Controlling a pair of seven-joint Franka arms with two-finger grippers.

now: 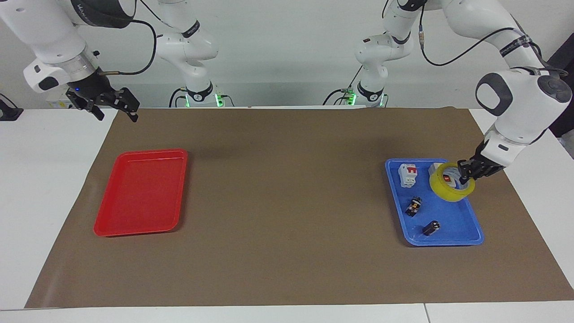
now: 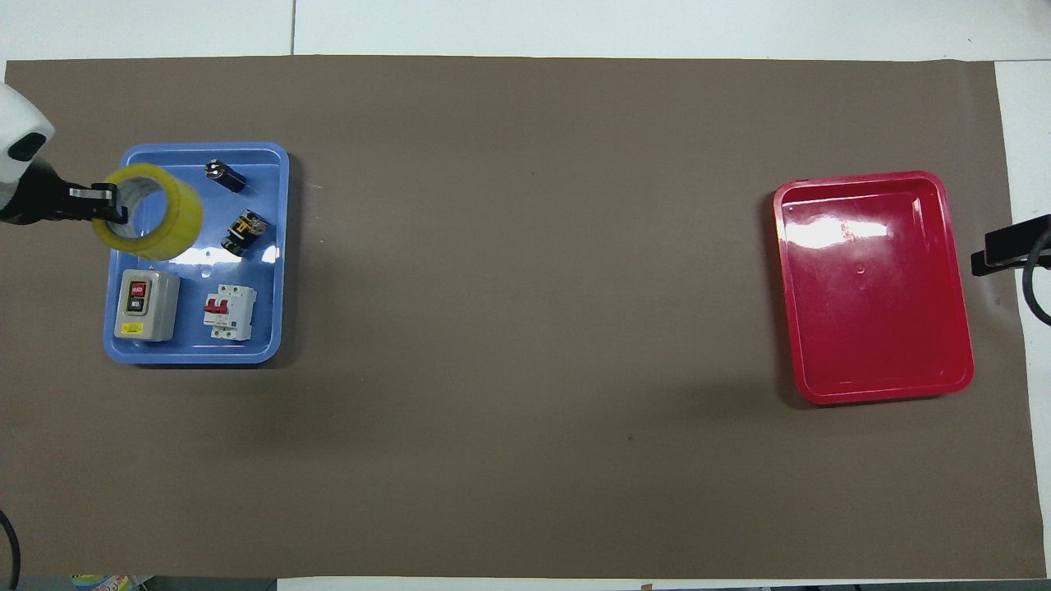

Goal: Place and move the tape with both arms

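Note:
The yellow tape roll, tilted in the air over the blue tray, will be let go by my left gripper on the brown mat (image 2: 548, 286) between the blue and red trays.
The yellow tape roll (image 1: 450, 189) hangs in the air over the blue tray (image 1: 453, 234), tilted, and shows in the overhead view (image 2: 152, 213) over the tray's edge. My left gripper (image 1: 465, 172) is shut on the roll's rim, one finger inside the ring; it also shows in the overhead view (image 2: 105, 200). My right gripper (image 1: 112, 106) waits raised over the mat's side edge at the right arm's end, fingers spread; only its dark tip (image 2: 1006, 250) shows in the overhead view beside the red tray (image 2: 878, 386).
In the blue tray (image 2: 271, 246) lie a grey switch box (image 2: 146, 305), a white circuit breaker (image 2: 228, 312) and two small dark parts (image 2: 244, 230) (image 2: 224, 174). The red tray (image 1: 112, 226) is empty. A brown mat (image 1: 287, 202) covers the table.

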